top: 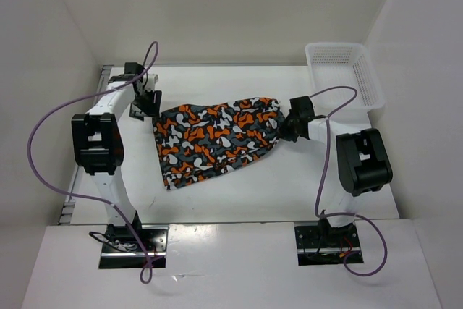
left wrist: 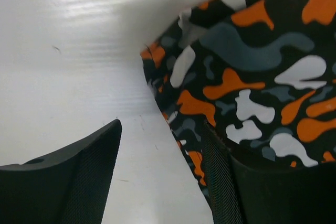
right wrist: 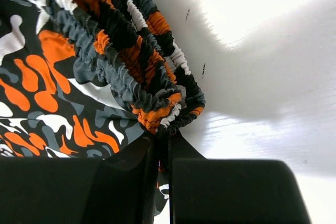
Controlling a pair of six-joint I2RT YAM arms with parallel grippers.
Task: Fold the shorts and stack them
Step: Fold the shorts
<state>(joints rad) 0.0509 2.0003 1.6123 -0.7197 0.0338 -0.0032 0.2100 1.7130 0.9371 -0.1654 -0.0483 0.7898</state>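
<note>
Next, I release the gathered elastic waistband with my right gripper over the shorts' opposite end [top: 188,131], near my left gripper.
The shorts [top: 217,139], cloth with orange, black, grey and white blobs, lie spread on the white table [top: 239,189] between the arms. My right gripper [top: 284,129] is shut on the gathered elastic waistband [right wrist: 157,114] at the shorts' right end. My left gripper [top: 152,106] is open at the shorts' upper left corner. In the left wrist view [left wrist: 163,174] one finger [left wrist: 226,182] hovers above the cloth edge [left wrist: 252,77] and the other [left wrist: 79,177] is over bare table.
A white plastic mesh basket [top: 346,72] stands at the back right corner of the table. White walls close in the table at the back and both sides. Purple cables loop from both arms.
</note>
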